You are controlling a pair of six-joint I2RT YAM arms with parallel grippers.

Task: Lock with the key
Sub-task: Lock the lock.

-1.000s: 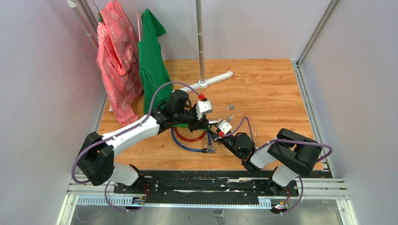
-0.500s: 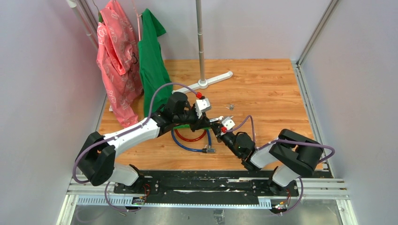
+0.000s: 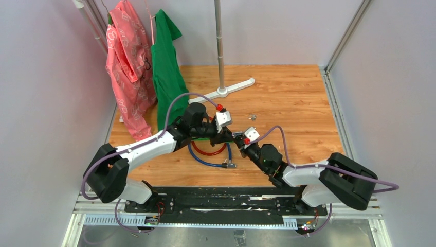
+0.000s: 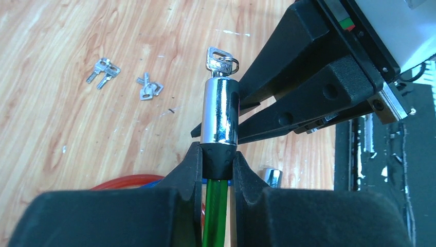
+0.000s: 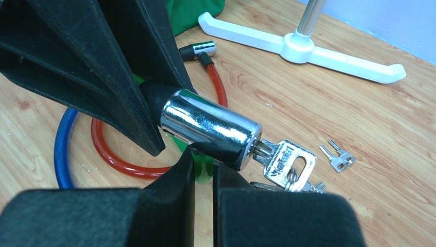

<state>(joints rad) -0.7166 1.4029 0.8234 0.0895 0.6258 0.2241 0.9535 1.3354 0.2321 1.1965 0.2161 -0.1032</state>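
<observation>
Next, my right gripper opens and takes the green cable lower [image 5: 204, 175] before it pushes the cable's end in, because its fingers crowd the bottom side of the chrome cylinder.
My left gripper [image 4: 217, 154] is shut on the black collar of a green cable lock [image 4: 216, 211], holding its chrome cylinder [image 4: 218, 110] off the floor. The key [image 4: 218, 60] sits in the cylinder's end, with a ring and a second key hanging from it [image 5: 288, 163]. My right gripper [image 5: 204, 164] sits just under the cylinder [image 5: 208, 126], shut, with the green cable between its jaws. In the left wrist view its black fingers [image 4: 303, 100] lie right behind the cylinder. From above, both grippers meet at mid-table [image 3: 234, 137].
A red cable [image 5: 118, 159] and a blue cable [image 5: 60, 154] lie coiled on the wooden floor below. Spare keys [image 4: 103, 72] lie loose beyond the lock. A white stand base [image 5: 303, 43] with its pole [image 3: 220, 46] stands behind. Green [image 3: 167, 67] and pink [image 3: 126, 67] garments hang at left.
My right gripper has closed from part open and shifted slightly beside the lock cylinder. The left gripper kept its hold and barely moved.
</observation>
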